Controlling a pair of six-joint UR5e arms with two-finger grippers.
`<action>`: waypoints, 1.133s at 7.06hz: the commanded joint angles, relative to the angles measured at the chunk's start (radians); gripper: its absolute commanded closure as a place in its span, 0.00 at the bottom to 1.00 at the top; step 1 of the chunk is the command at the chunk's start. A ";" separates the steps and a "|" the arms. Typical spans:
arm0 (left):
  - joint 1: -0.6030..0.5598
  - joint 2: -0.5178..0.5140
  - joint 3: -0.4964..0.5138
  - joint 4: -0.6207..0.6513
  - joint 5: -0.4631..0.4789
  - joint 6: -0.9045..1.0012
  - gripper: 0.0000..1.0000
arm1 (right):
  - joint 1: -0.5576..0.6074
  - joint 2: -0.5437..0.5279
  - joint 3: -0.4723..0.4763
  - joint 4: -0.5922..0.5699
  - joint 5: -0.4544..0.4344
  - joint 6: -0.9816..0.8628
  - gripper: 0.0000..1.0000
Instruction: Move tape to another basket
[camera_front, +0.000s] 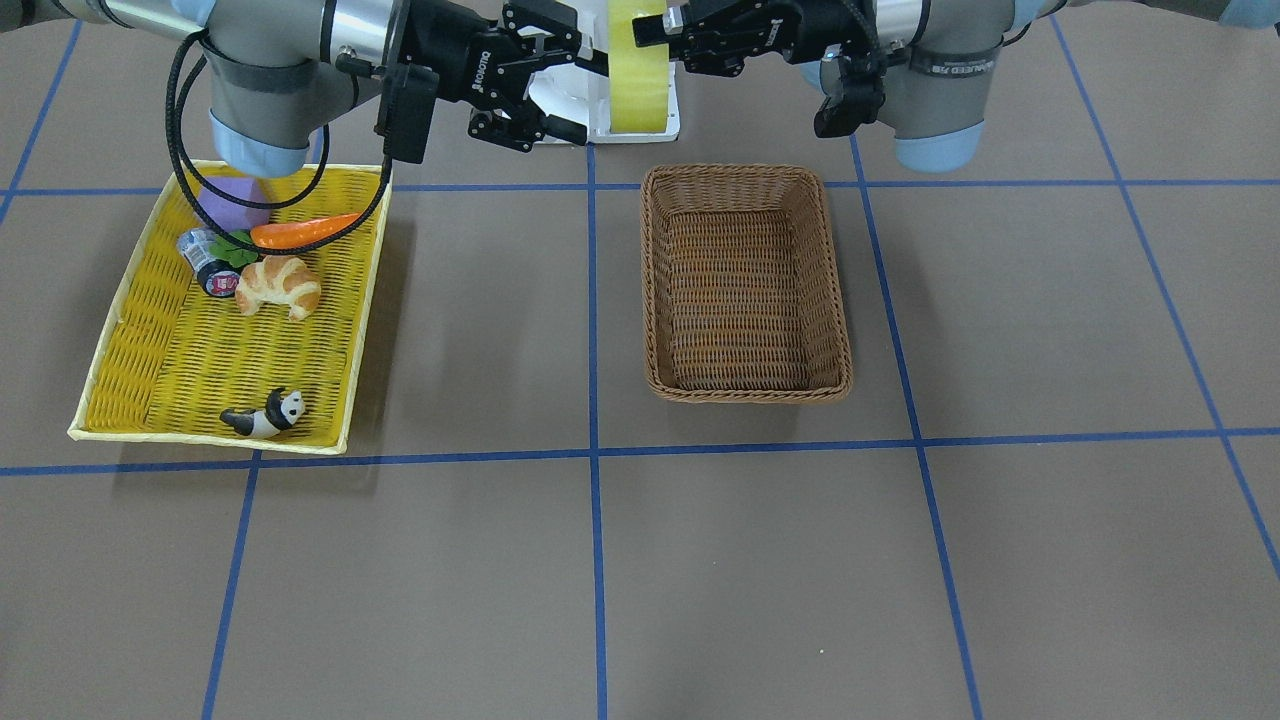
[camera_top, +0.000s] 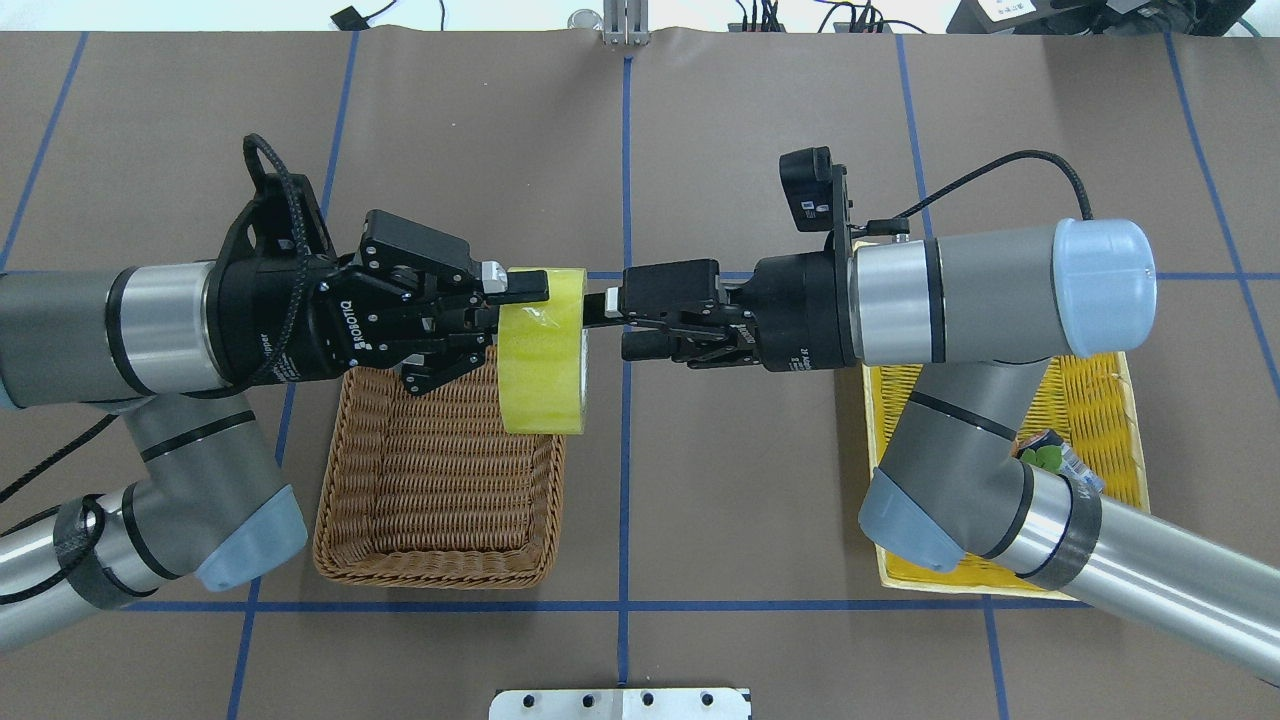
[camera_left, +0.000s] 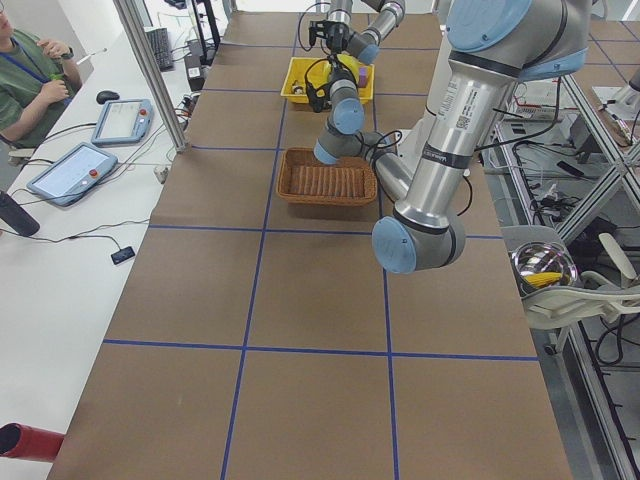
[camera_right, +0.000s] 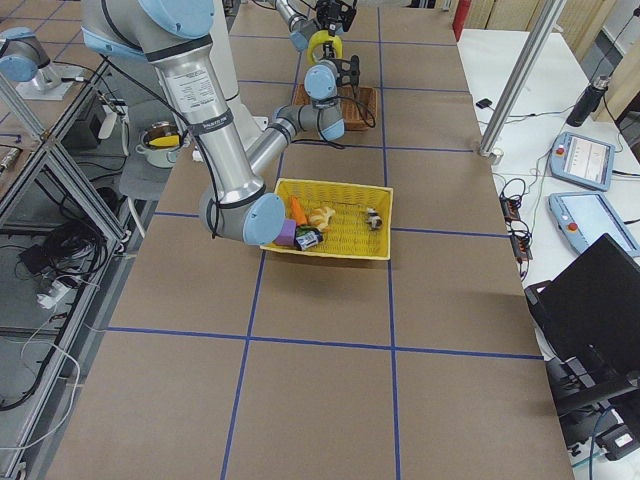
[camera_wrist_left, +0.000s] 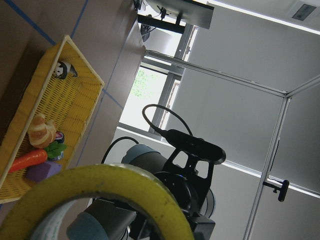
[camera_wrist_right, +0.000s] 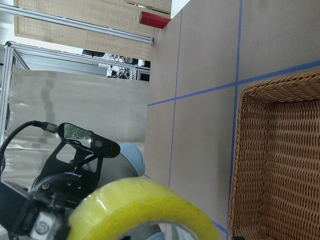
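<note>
The robot's left gripper will let go of the yellowish tape roll above the brown wicker basket (camera_front: 733, 275), so the roll will drop in.
The yellowish tape roll (camera_top: 540, 350) hangs on edge in the air between my two grippers, above the far-right corner of the brown wicker basket (camera_top: 335, 530). My left gripper (camera_top: 515, 300) is shut on the roll's upper wall, with one finger lying on its outer face. My right gripper (camera_top: 615, 322) faces it from the other side with its jaws apart; one fingertip reaches the roll's edge. The front-facing view shows the tape (camera_front: 638, 70), the left gripper (camera_front: 655, 35), the open right gripper (camera_front: 570, 85) and the empty basket (camera_front: 745, 390).
A shallow yellow woven tray (camera_front: 110, 340) lies under my right arm. It holds a croissant (camera_front: 280, 285), a carrot (camera_front: 305, 232), a panda figure (camera_front: 265, 412), a purple block (camera_front: 232, 205) and a small dark can (camera_front: 210, 265). Blue tape lines grid the brown table.
</note>
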 joint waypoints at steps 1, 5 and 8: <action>0.000 0.009 -0.018 0.001 -0.004 -0.024 1.00 | 0.011 -0.065 0.001 -0.002 0.042 -0.094 0.00; -0.046 0.018 -0.012 0.184 -0.109 0.073 1.00 | 0.374 -0.115 -0.019 -0.292 0.382 -0.483 0.00; -0.048 0.021 -0.122 0.703 -0.190 0.447 1.00 | 0.563 -0.109 -0.019 -0.707 0.352 -0.959 0.00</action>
